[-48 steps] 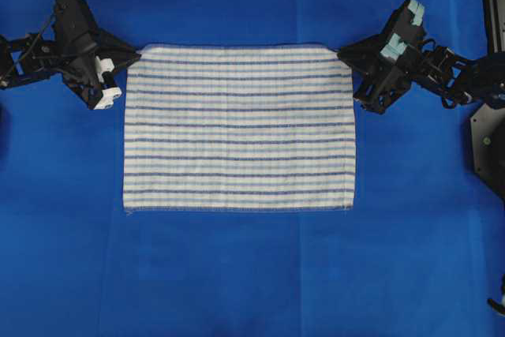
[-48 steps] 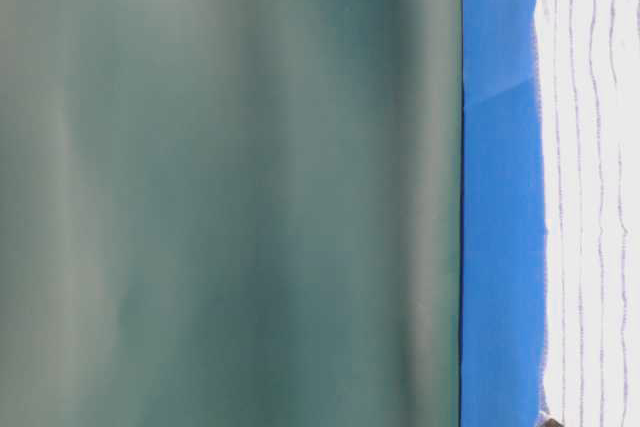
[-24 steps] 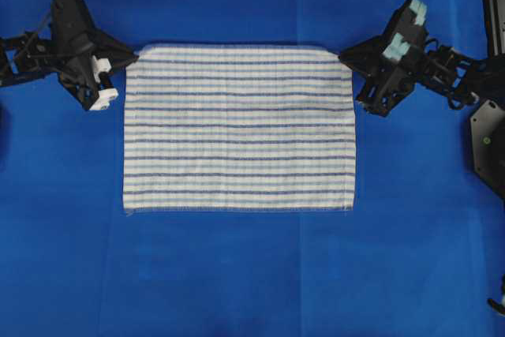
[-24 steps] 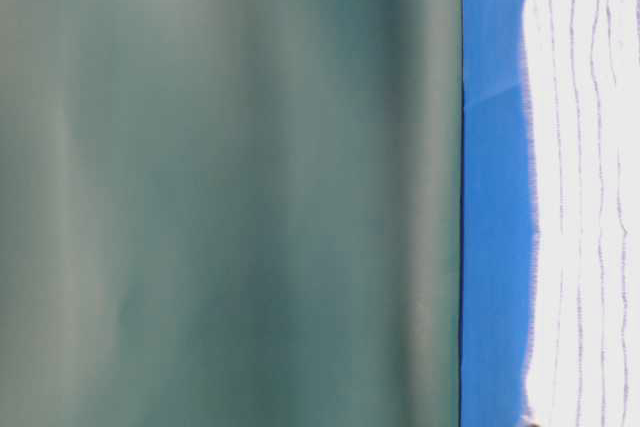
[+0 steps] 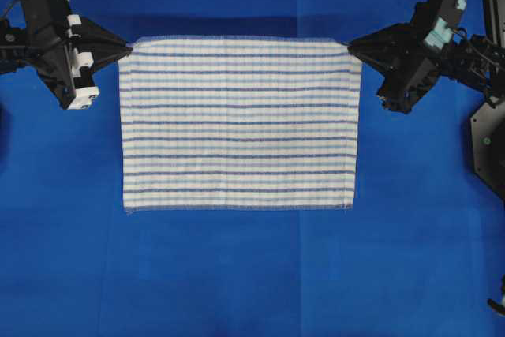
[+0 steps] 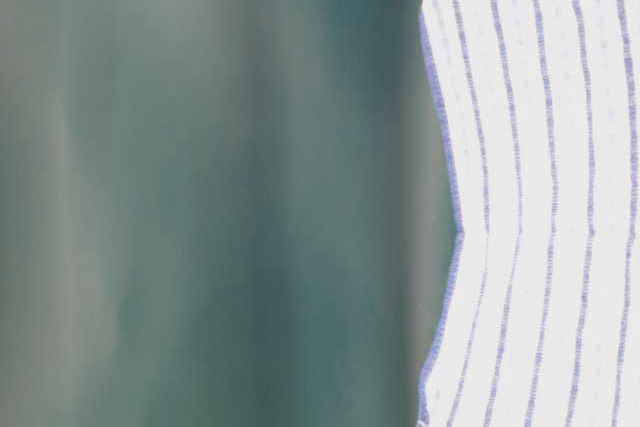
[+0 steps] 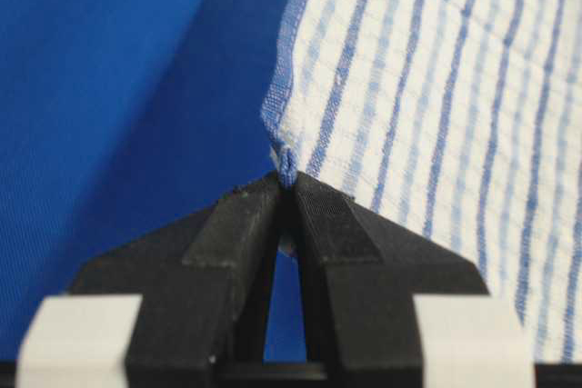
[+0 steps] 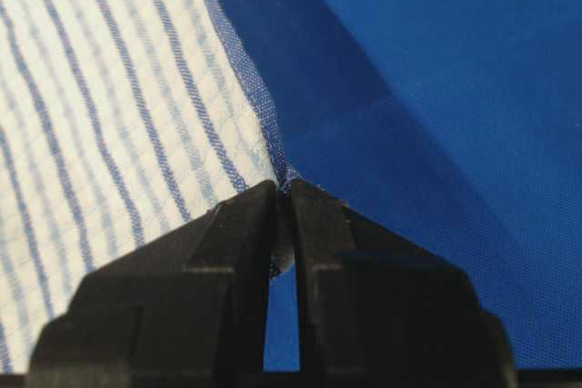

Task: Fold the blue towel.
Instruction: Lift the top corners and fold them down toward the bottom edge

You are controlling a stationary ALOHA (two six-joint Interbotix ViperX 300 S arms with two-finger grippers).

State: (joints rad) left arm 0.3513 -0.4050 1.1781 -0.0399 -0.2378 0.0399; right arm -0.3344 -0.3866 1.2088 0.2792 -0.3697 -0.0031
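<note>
Next, my right gripper sets the lifted corner of the blue towel down on the towel's near corner (image 5: 348,206) along the same side.
The towel (image 5: 239,122), white with thin blue stripes, is spread over the blue table cover with its near edge still lying flat. Its far edge is lifted off the surface. My left gripper (image 5: 129,46) is shut on the towel's far left corner (image 7: 285,165), the hem pinched between the black fingertips (image 7: 323,211). At the far right corner (image 8: 284,174) my right gripper (image 5: 349,46) is shut on the cloth in the same way. In the table-level view the raised towel (image 6: 540,197) hangs as a striped sheet filling the right side.
A solid blue covering (image 5: 237,274) spans the whole table. A black equipment frame (image 5: 489,140) stands along the right edge. A blurred green backdrop (image 6: 200,187) fills the left of the table-level view.
Both grippers have risen and spread outward with the towel's far corners, lifting the far edge; the cloth now rises high in the table-level view. The near edge has stayed put.
</note>
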